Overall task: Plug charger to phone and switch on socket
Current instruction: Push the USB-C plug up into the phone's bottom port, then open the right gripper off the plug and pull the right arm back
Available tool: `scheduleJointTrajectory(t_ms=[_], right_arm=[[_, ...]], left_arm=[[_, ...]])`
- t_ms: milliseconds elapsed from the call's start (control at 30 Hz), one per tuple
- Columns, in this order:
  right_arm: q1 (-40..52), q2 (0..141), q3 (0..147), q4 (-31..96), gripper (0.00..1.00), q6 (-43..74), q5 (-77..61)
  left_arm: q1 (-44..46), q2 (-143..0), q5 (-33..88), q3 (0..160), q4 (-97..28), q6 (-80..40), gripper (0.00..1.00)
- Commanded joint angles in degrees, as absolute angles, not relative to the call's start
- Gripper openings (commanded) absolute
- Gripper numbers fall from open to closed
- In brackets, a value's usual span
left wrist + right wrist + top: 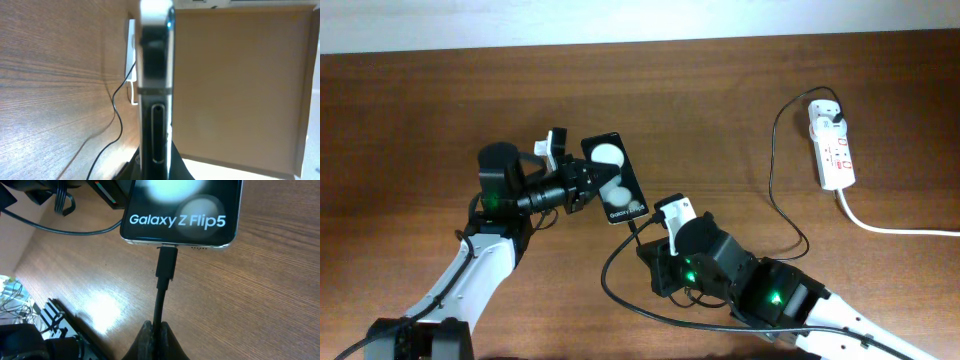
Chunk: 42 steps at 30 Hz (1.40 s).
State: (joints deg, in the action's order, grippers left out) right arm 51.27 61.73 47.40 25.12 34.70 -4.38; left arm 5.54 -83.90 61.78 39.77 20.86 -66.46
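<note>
The left gripper needs to release the black phone on the bare table (658,177) just beyond the robot's right gripper. The phone is now still held in the air above the table.
The black phone (614,178) is held in the air above the table just left of centre, its glossy screen showing two white round spots and "Galaxy Z Flip5" lettering (177,220). My left gripper (586,186) is shut on the phone's left side; the left wrist view shows the phone edge-on (156,90). My right gripper (156,332) is shut on the thin black charger cable (160,302), whose connector tip (166,262) sits at the phone's bottom port. The cable runs across the table (775,160) to a white plug (827,113) in the white socket strip (833,148) at far right.
The strip's thick white cord (890,228) trails to the right edge. A loop of charger cable (615,290) lies in front of the right arm. Thicker black robot cables (60,210) cross the top left of the right wrist view. A tan wall (240,85) stands beyond the table.
</note>
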Motion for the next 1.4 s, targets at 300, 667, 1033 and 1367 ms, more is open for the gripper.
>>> scheduleJointTrajectory(t_ms=[300,667,1033,1367], right_arm=[[51.05,66.13,48.56,23.07,0.32,34.79,-1.87],[51.03,67.40,48.56,18.46,0.04,34.76,-1.37],[50.87,67.40,49.25,14.92,0.04,33.85,3.75],[50.94,59.96,49.47,23.64,0.35,33.39,3.53]], left_arm=[[6.24,-83.57,64.20,40.45,20.91,-63.31,0.00],[7.55,-83.57,66.94,40.45,20.91,-61.23,0.00],[9.87,-83.57,75.66,40.45,20.69,-58.39,0.00],[9.87,-83.57,61.69,40.45,20.86,-54.24,0.00]])
